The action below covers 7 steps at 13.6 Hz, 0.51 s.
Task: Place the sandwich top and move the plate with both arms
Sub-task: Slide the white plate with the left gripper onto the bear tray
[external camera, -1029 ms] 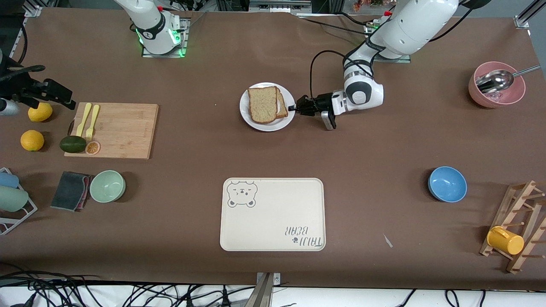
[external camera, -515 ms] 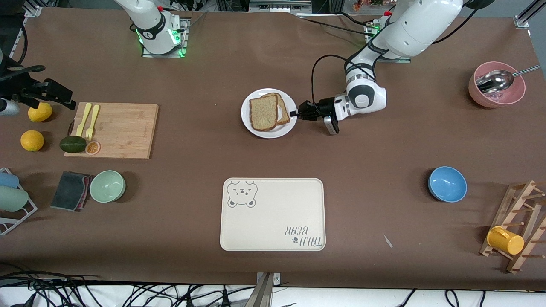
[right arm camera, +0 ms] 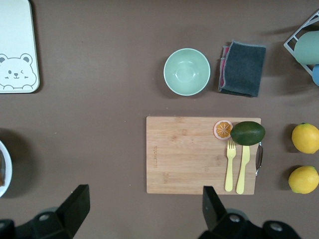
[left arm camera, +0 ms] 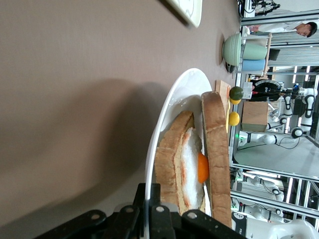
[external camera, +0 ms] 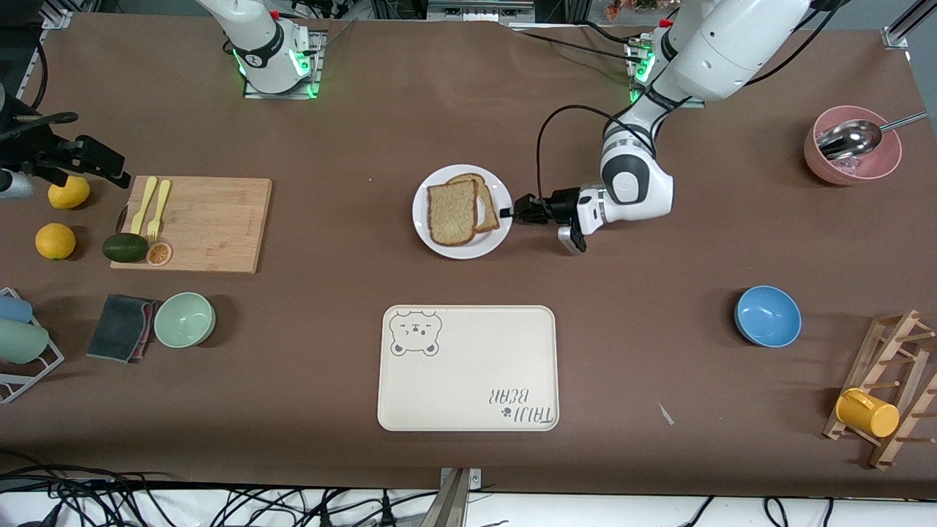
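Note:
I will let go of the white plate on the middle of the cream bear tray (external camera: 473, 369) with my left gripper.
The white plate (external camera: 438, 247) lies mid-table, farther from the front camera than the bear tray. On it the brown sandwich top (external camera: 452, 213) lies over a round-topped slice (external camera: 486, 207) with fried egg. My left gripper (external camera: 506, 212) is shut on the plate's rim at the left arm's end. In the left wrist view my left gripper (left arm camera: 149, 201) pinches the rim of the plate (left arm camera: 172, 97), and the sandwich top (left arm camera: 217, 159) sits over the egg (left arm camera: 201, 168). My right gripper (right arm camera: 144, 195) is open and empty, high over the table beside the cutting board (right arm camera: 199, 154).
The cream bear tray (external camera: 468, 380) lies nearer the front camera than the plate. A cutting board (external camera: 212, 219) with a fork, a knife and an avocado, a green bowl (external camera: 184, 319) and lemons sit toward the right arm's end. A blue bowl (external camera: 767, 315), pink bowl (external camera: 853, 157) and mug rack sit toward the left arm's end.
My left gripper has drawn the plate with the sandwich nearer to the front camera, toward the bear tray. The right arm's base has not moved.

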### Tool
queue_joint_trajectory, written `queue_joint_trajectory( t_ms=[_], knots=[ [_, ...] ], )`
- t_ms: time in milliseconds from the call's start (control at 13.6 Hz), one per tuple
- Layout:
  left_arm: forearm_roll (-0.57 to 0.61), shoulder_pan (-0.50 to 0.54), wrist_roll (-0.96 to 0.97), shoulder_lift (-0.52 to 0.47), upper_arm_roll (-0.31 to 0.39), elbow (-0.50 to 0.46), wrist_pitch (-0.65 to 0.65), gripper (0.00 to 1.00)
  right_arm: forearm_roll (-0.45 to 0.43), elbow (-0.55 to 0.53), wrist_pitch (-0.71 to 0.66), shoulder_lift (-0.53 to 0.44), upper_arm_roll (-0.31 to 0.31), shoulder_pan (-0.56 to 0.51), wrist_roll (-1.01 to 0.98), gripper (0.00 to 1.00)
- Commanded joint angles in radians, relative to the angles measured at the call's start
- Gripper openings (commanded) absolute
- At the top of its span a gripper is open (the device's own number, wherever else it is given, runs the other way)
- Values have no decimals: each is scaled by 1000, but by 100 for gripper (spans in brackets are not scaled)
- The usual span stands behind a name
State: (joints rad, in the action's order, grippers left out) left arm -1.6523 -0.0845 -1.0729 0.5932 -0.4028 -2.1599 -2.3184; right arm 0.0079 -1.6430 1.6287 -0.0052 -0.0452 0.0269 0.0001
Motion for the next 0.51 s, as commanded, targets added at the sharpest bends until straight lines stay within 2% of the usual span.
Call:
queue_joint_trajectory(
  t_ms=[0, 294, 441],
  knots=[
    [94, 31, 99, -10, 1, 79, 7, 0, 3, -15, 10, -13, 11, -12, 14, 100],
    [247, 37, 241, 57, 53, 253, 14, 0, 9, -15, 10, -13, 11, -12, 12, 100],
    [253, 35, 266, 103, 78, 340, 14, 0, 11, -15, 7, -12, 11, -12, 14, 100]
  ],
)
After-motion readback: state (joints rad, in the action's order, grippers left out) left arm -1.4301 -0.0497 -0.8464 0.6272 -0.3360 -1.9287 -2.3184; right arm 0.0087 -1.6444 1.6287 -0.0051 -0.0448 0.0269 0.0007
